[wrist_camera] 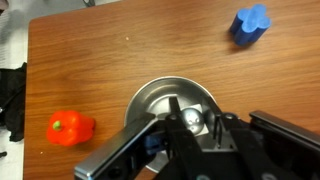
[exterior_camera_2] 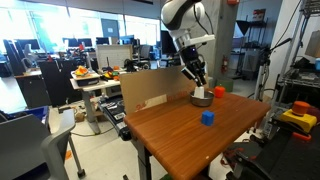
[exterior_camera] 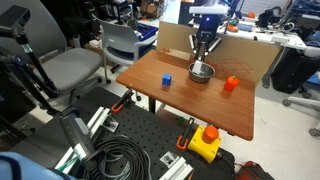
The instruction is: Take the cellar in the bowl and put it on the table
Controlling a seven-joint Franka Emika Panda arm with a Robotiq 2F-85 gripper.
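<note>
I should use my gripper to set the cellar down on the table [exterior_camera: 169,63] [wrist_camera: 306,103] next to the steel bowl, behind the blue flower-shaped block.
The small shiny steel bowl [exterior_camera: 202,73] [exterior_camera_2: 202,99] stands near the far edge of the reddish-brown wooden table [exterior_camera: 190,105] [exterior_camera_2: 170,135]. My gripper [exterior_camera: 203,62] [exterior_camera_2: 199,88] reaches down into it. In the wrist view the bowl's rim [wrist_camera: 148,100] shows, and my gripper [wrist_camera: 195,120] has its two fingers closed in against the small shiny round cellar [wrist_camera: 191,121] inside the bowl. The cellar is visible in both exterior views.
A blue flower-shaped block [exterior_camera: 167,80] [exterior_camera_2: 207,117] [wrist_camera: 251,24] and a small orange object [exterior_camera: 231,84] [exterior_camera_2: 219,91] [wrist_camera: 70,128] lie on the table on either side of the bowl. A cardboard sheet [exterior_camera: 245,55] stands behind. A black perforated board [exterior_camera: 140,140] and a yellow device [exterior_camera: 205,143] lie below the table.
</note>
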